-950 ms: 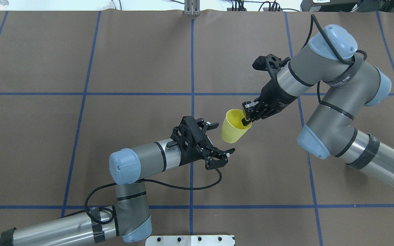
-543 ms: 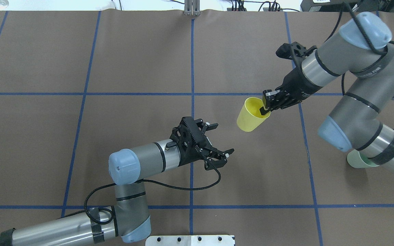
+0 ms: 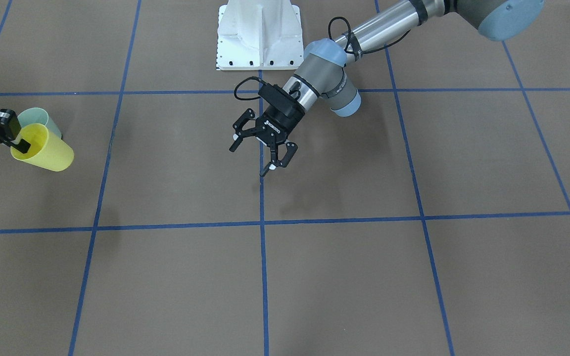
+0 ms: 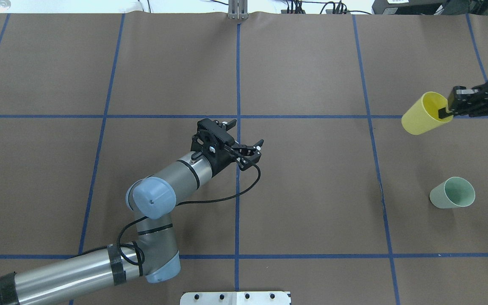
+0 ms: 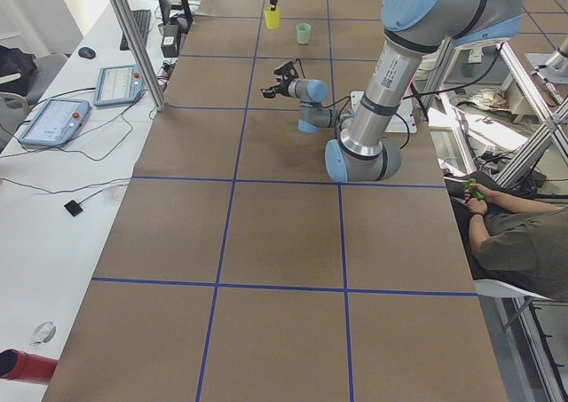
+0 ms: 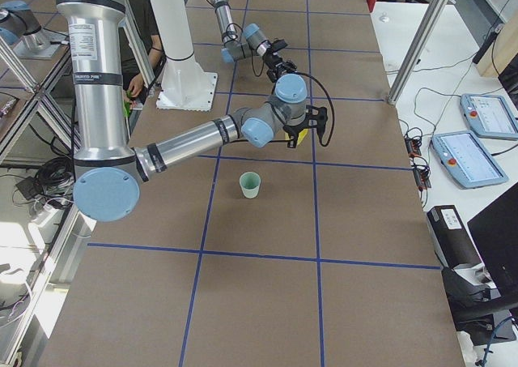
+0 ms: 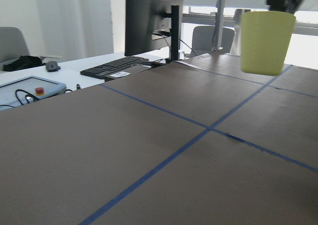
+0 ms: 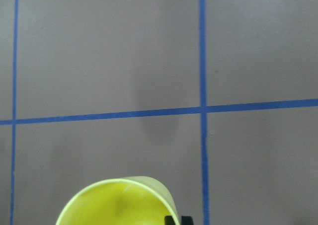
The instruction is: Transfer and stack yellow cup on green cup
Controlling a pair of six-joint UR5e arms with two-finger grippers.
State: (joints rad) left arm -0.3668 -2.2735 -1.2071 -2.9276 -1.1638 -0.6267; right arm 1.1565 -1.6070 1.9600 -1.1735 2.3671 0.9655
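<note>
My right gripper needs to release the yellow cup once it is in place, nested inside the opening of the green cup [image 3: 35, 122].
The yellow cup [image 4: 422, 115] hangs tilted in the air at the table's far right, held by its rim. My right gripper [image 4: 448, 112] is shut on that rim, one finger inside the cup; the two also show in the front view, the cup [image 3: 47, 151] and the gripper [image 3: 18, 142]. The green cup [image 4: 453, 193] stands upright on the table, nearer the robot than the yellow cup and apart from it. In the front view the green cup [image 3: 37, 116] shows partly behind the yellow one. My left gripper [image 4: 247, 134] is open and empty near the table's middle.
Blue tape lines [image 4: 238, 76] divide the brown table cover into squares. The robot's white base plate [image 3: 258, 37] sits at the near edge. A side desk with control pendants [image 5: 53, 122] and a seated person [image 5: 519, 233] flank the table.
My right arm carried the yellow cup from the middle out to the far right, uncovering the green cup. My left gripper, still open, moved away from the robot and slightly left.
</note>
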